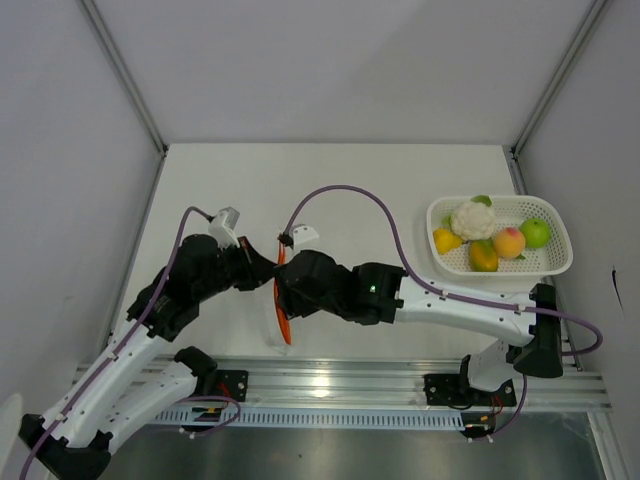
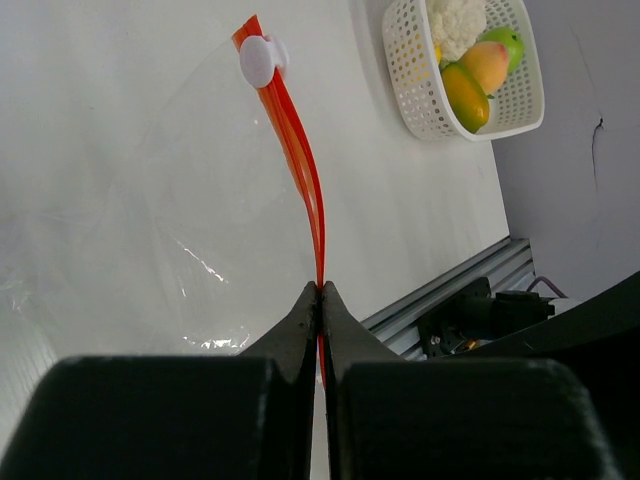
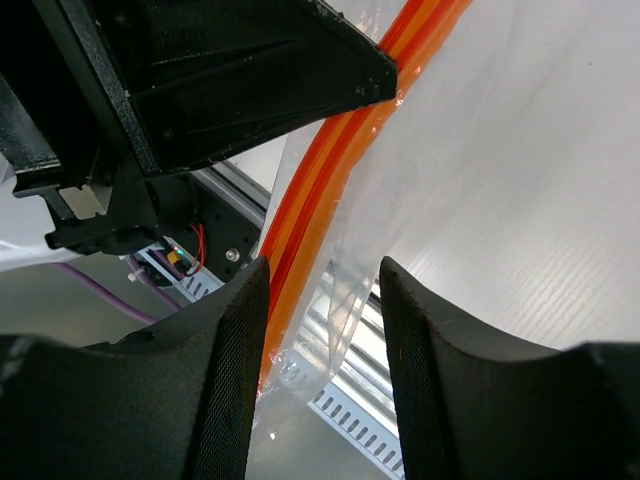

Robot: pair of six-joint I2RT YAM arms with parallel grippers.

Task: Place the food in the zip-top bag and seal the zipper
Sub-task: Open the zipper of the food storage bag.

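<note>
The zipper's edges meet between my right gripper's fingers, so I need to pinch only the zipper's edge farther from my left gripper (image 3: 325,218) to open the bag.
The zip-top bag (image 1: 270,325) hangs between the two arms, its clear film (image 2: 180,220) spreading over the table. My left gripper (image 2: 321,290) is shut on the orange-red zipper (image 2: 296,150), whose white slider (image 2: 262,60) sits at the far end. My right gripper (image 3: 323,275) is open and straddles the zipper (image 3: 330,170) and a fold of film (image 3: 450,150) just below the left gripper's finger (image 3: 250,70). The strip runs close along one pad, with a gap to the other. The food (image 1: 495,238) lies in a white basket (image 1: 555,262) at the right.
The basket (image 2: 415,90) holds a cauliflower (image 1: 472,220), a peach (image 1: 509,242), a green apple (image 1: 536,232) and yellow and orange fruits. An aluminium rail (image 1: 330,385) runs along the near table edge. Grey walls enclose the table.
</note>
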